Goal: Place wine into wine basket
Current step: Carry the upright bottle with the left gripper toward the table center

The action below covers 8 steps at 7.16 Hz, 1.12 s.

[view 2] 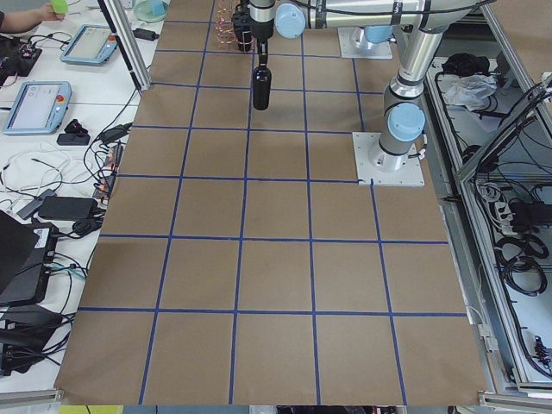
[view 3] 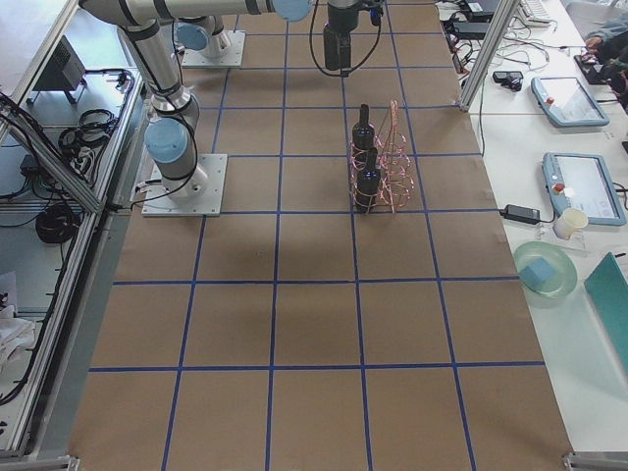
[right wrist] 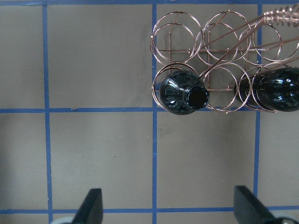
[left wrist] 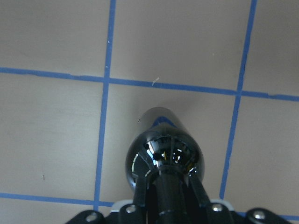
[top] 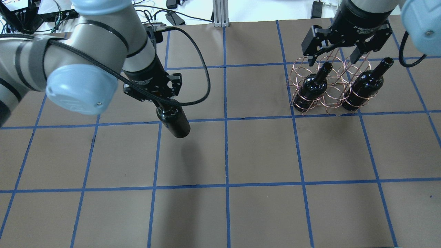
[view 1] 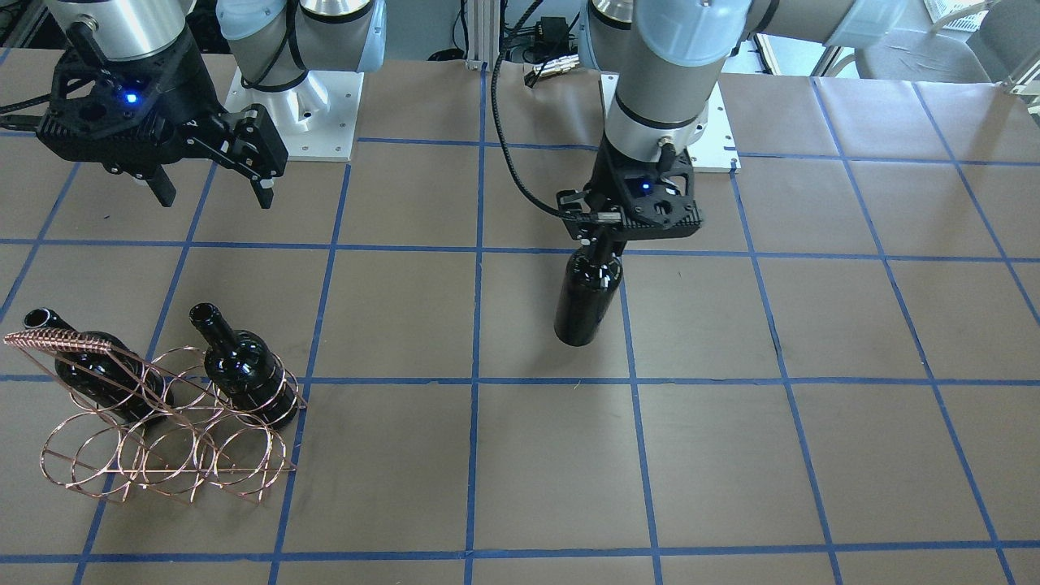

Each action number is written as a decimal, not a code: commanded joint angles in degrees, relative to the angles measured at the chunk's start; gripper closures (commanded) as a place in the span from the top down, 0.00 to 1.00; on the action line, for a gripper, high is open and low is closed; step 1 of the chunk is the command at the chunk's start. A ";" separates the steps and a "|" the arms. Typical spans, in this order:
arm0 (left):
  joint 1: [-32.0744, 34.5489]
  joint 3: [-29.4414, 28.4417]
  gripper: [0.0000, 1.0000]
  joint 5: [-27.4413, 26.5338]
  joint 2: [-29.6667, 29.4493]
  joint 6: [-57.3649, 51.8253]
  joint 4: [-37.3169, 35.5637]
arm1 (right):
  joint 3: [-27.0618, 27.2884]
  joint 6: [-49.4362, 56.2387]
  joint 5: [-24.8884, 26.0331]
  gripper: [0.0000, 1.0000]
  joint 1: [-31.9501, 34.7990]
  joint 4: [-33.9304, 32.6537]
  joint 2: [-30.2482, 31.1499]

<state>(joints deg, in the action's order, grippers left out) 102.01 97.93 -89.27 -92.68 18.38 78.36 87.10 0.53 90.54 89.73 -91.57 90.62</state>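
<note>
Next, I set the black wine bottle down with my left gripper beside the blue tape line between the white base plates (view 1: pixel 501 289) (left wrist: pixel 209 172). The bottle now hangs over the table's middle.
My left gripper (view 1: pixel 605 236) is shut on the neck of a glossy black wine bottle (view 1: pixel 587 296), which hangs neck-up over the table's middle. It also shows in the overhead view (top: pixel 174 120) and the left wrist view (left wrist: pixel 163 154). The copper wire wine basket (view 1: pixel 61 341) stands far off on my right side. It holds two look-alike bottles, one (view 1: pixel 244 370) in a lower ring and one (view 1: pixel 93 366) at the other end. My right gripper (view 1: pixel 213 191) is open and empty, up behind the basket (top: pixel 297 70). The right wrist view shows the basket (right wrist: pixel 280 16) from above.
The table is brown paper with a blue tape grid (top: pixel 225 119). Both arm bases (view 1: pixel 296 122) stand on white plates at the robot's edge. Several basket rings (right wrist: pixel 177 37) hold nothing. Operators' tablets and a bowl (view 3: pixel 545 270) sit on side benches.
</note>
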 commanded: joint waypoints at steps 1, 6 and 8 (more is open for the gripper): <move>5.29 3.13 0.00 0.41 1.88 4.12 -0.66 | 0.00 0.00 -0.01 1.00 0.00 -0.01 0.00; 10.14 5.25 0.00 1.46 1.81 4.21 -3.81 | 0.00 0.00 -0.01 1.00 0.00 -0.01 0.00; 10.84 5.43 0.00 1.56 1.01 4.21 -4.53 | 0.00 0.09 -0.01 1.00 0.00 0.07 0.00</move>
<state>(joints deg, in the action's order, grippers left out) 112.47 103.19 -87.89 -91.12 22.59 74.30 87.10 0.54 90.53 89.73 -91.57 90.62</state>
